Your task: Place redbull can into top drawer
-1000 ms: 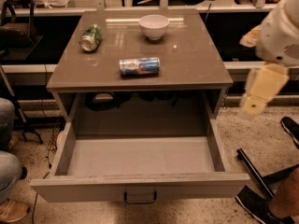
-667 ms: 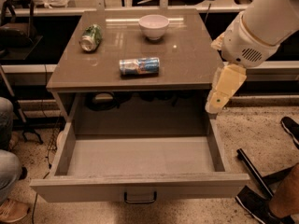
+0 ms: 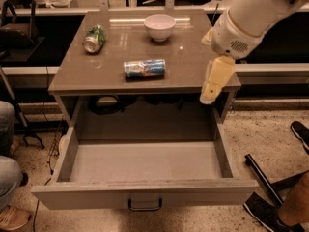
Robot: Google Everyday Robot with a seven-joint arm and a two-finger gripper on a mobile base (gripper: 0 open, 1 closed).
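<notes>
I will next move my gripper to the redbull can lying near the front edge of the cabinet top and close it around the middle of the can's body [image 3: 147, 68].
The redbull can [image 3: 144, 68] lies on its side near the front middle of the cabinet top, blue and silver. The top drawer [image 3: 145, 193] is pulled wide open below it, and its inside holds nothing. Its small dark handle [image 3: 145, 206] faces me. My gripper [image 3: 215, 83] hangs from the white arm over the right front corner of the cabinet top. It is to the right of the can and apart from it, and it holds nothing that I can see.
A green can [image 3: 94, 38] lies at the back left of the top. A white bowl [image 3: 160, 27] stands at the back middle. A person's legs [image 3: 7, 144] are at the left. A shoe [image 3: 265, 214] and a dark bar [image 3: 263, 178] lie on the floor at the right.
My arm has swung in from the right edge of the view towards the cabinet's right front corner. The can, the drawer and the other objects have not moved.
</notes>
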